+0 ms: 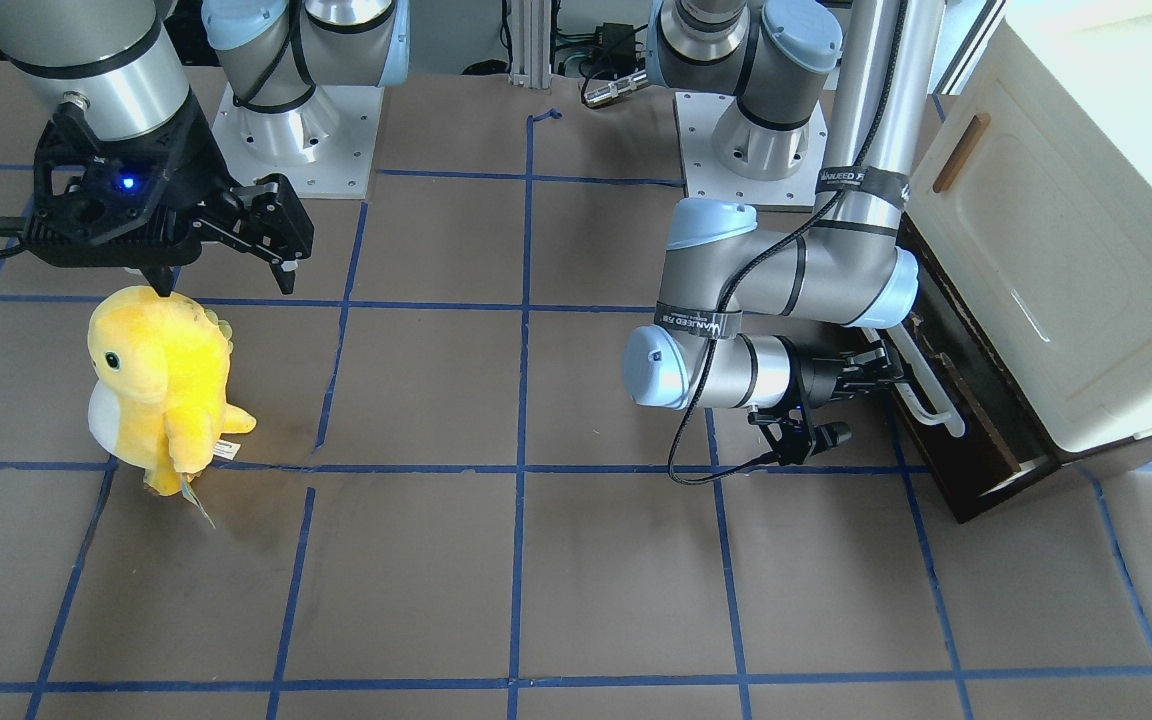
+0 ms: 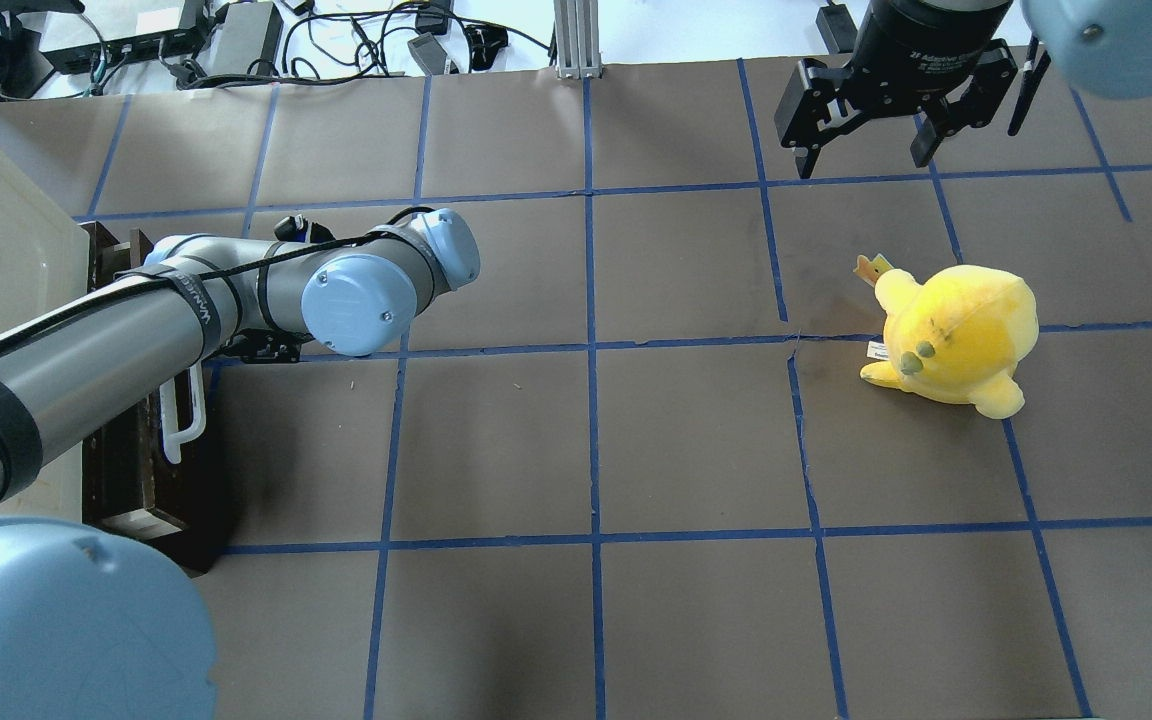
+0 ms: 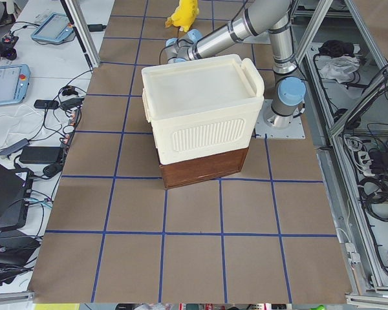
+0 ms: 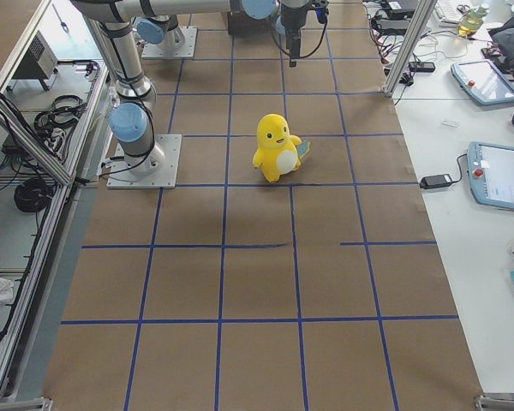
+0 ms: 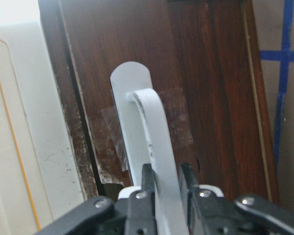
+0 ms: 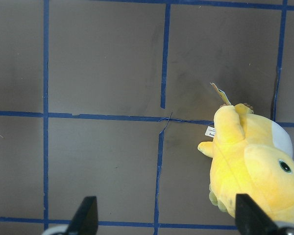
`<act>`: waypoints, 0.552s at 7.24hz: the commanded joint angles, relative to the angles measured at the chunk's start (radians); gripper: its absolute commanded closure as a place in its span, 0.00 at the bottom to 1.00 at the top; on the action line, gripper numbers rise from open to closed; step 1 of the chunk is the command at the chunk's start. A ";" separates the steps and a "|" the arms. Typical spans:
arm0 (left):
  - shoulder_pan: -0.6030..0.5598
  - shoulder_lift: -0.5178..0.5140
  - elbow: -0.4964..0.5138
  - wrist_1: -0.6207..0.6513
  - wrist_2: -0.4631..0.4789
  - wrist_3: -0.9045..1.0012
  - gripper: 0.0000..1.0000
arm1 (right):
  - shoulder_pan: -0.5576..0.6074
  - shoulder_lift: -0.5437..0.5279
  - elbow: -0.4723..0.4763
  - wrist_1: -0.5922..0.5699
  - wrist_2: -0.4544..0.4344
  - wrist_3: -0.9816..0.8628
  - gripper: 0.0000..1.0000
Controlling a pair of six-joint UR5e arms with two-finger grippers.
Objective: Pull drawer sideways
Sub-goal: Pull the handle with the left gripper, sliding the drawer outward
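Observation:
The cream-white cabinet leans toward my left gripper with the drawer nearly shut, so I should open, let the cabinet settle back and retake the drawer's handle [image 1: 934, 398].
The drawer [image 1: 956, 440] has a dark brown wooden front and sits under the cream-white cabinet [image 1: 1056, 250]. Its long white loop handle [image 1: 931, 400] runs along the front. My left gripper [image 1: 876, 378] is shut on this handle. In the left wrist view, both fingers [image 5: 148, 178] clamp the white bar [image 5: 157, 132] against the brown front [image 5: 210, 73]. From overhead, the drawer [image 2: 126, 470] and its handle [image 2: 181, 420] lie partly under my left arm. My right gripper [image 1: 226, 285] is open and empty, hovering over the table; it also shows overhead [image 2: 864, 150].
A yellow plush toy [image 1: 161, 385] stands on the brown paper table, just below my right gripper; it also shows overhead [image 2: 956, 335] and in the right wrist view [image 6: 252, 171]. Blue tape lines grid the table. The cabinet [image 3: 200, 110] stands on the table's right side.

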 commanded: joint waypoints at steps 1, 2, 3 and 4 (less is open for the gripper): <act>-0.002 -0.003 0.001 0.000 0.000 0.000 0.77 | 0.000 0.000 0.000 0.000 0.000 0.000 0.00; -0.006 -0.003 0.001 0.000 0.000 0.000 0.77 | 0.000 0.000 0.000 0.000 0.000 0.000 0.00; -0.007 -0.001 0.001 -0.002 0.000 0.000 0.76 | 0.000 0.000 0.000 0.000 0.000 0.000 0.00; -0.007 -0.001 0.001 -0.003 0.002 0.000 0.63 | 0.000 0.000 0.000 0.000 0.000 0.000 0.00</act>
